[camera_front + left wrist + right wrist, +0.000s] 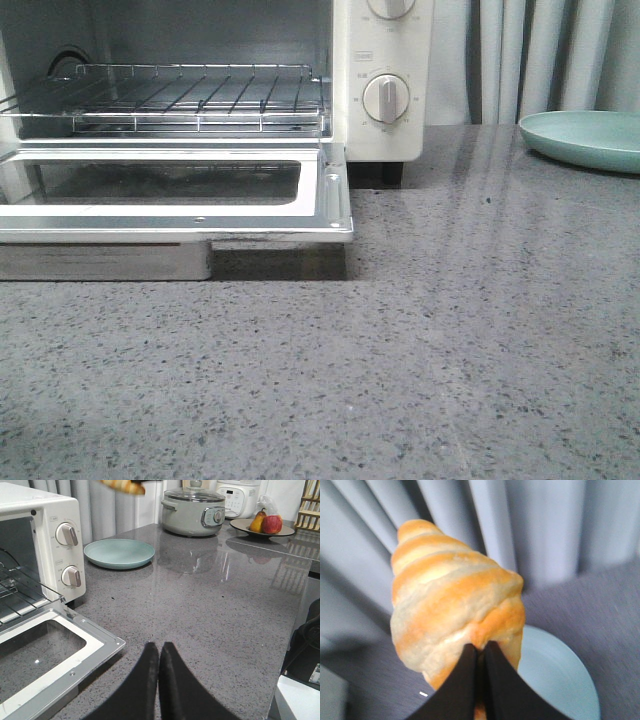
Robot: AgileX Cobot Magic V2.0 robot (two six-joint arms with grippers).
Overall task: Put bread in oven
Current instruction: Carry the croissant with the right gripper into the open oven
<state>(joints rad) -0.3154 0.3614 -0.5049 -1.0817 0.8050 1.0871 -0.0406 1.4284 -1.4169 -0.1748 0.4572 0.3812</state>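
Next, I set the bread on the middle of the bare wire rack (157,75) inside the white oven with my right gripper. The bread is still above the teal plate.
The bread (455,610), a golden-orange roll with pale stripes, is pinched in my right gripper (479,647) and held in the air above the teal plate (555,675). Its tip also shows at the upper edge of the left wrist view (122,485). The white oven (385,80) stands at the back left with its glass door (180,195) folded down and its wire rack (170,95) bare. My left gripper (159,647) is shut and empty, raised clear of the counter. Neither gripper shows in the front view.
The teal plate (585,135) sits at the back right of the grey stone counter (400,350). Farther right stand a lidded cooker (192,512), a white appliance (237,497) and a fruit dish (265,525). Curtains hang behind.
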